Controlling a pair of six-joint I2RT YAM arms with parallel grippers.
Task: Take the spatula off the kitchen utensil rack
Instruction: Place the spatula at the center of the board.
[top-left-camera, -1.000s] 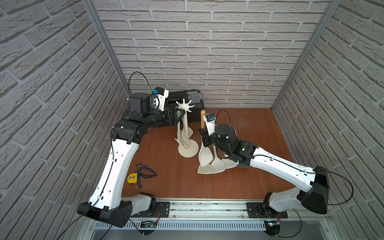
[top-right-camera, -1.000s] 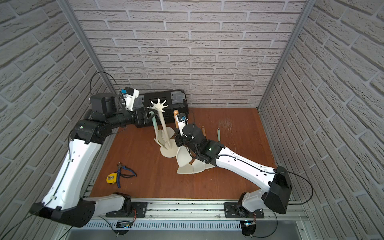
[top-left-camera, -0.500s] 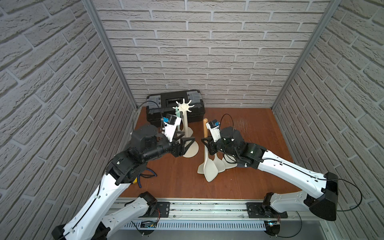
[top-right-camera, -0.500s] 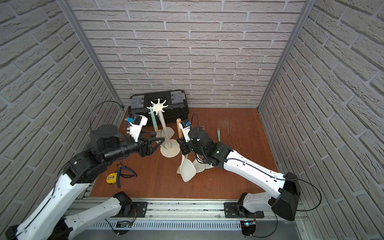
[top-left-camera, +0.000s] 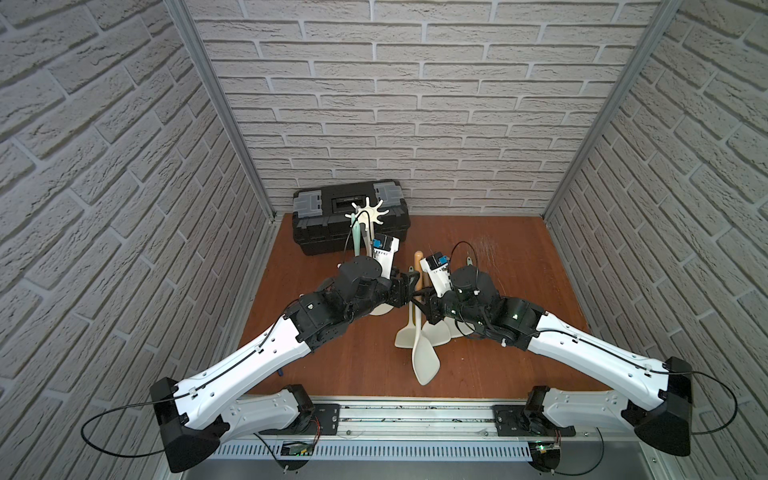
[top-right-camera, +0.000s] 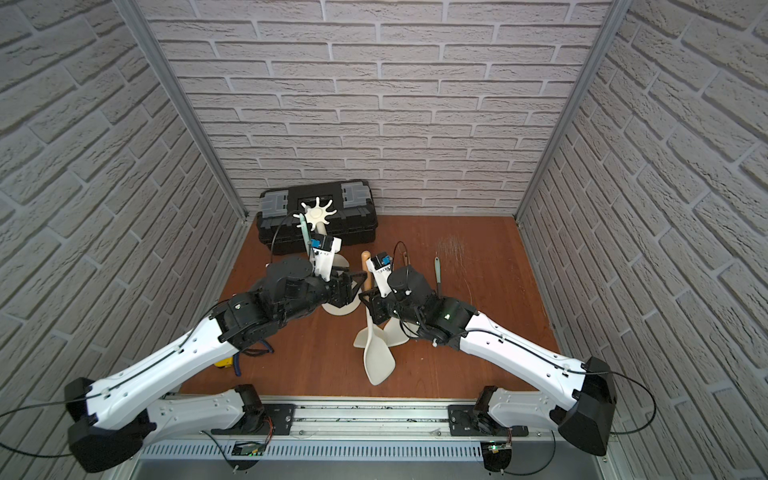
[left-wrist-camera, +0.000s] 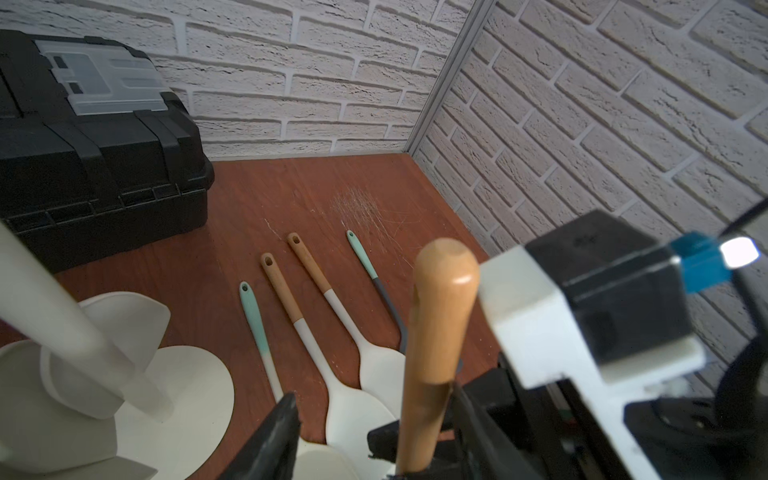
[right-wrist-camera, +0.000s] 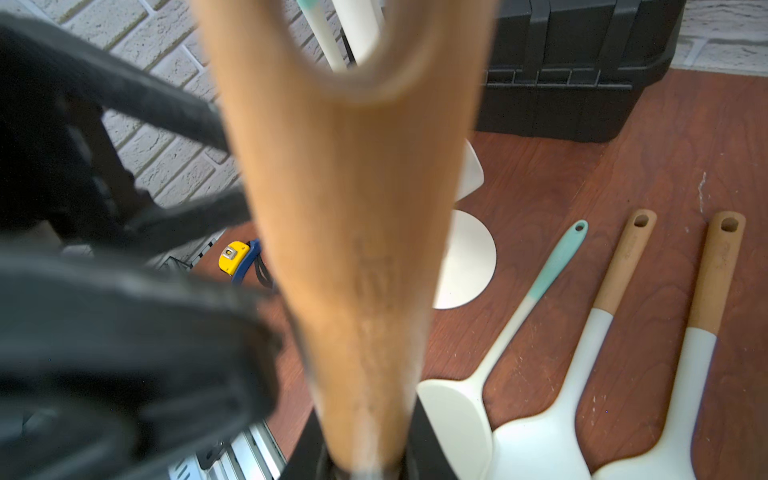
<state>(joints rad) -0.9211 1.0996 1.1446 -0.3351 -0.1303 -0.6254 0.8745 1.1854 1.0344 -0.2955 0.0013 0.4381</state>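
The robot's right gripper holds the spatula's wooden handle with the blade hanging far below, so it should take the neck (top-left-camera: 417, 317) under the wood before laying the spatula down.
The cream-white kitchen utensil rack (top-left-camera: 370, 212) (top-right-camera: 318, 214) stands in front of the toolbox, and a teal-handled utensil (top-left-camera: 356, 237) still hangs from its crown. The spatula (top-left-camera: 424, 360) (top-right-camera: 377, 362) has a wooden handle (left-wrist-camera: 436, 332) (right-wrist-camera: 353, 249) and a cream blade. It is off the rack, held nearly upright to the right of the rack's base (left-wrist-camera: 187, 399). My right gripper (top-left-camera: 419, 298) (right-wrist-camera: 365, 461) is shut on the handle's lower part. My left gripper (top-left-camera: 409, 283) (left-wrist-camera: 374, 395) is open around the handle higher up, with the handle close to one finger (left-wrist-camera: 478, 419) and well clear of its mate.
Several cream-bladed utensils (left-wrist-camera: 291, 307) (right-wrist-camera: 552, 270) lie side by side on the wooden table behind the spatula. A black toolbox (top-left-camera: 349, 224) (left-wrist-camera: 95, 137) sits at the back left. A yellow tape measure (top-right-camera: 222, 362) (right-wrist-camera: 232, 254) and blue pliers lie at the front left.
My left arm swung from beside the rack's crown down to the spatula's handle, and its jaws narrowed. My right arm kept its grip and shifted the spatula towards the front and slightly right, its blade tipping forward.
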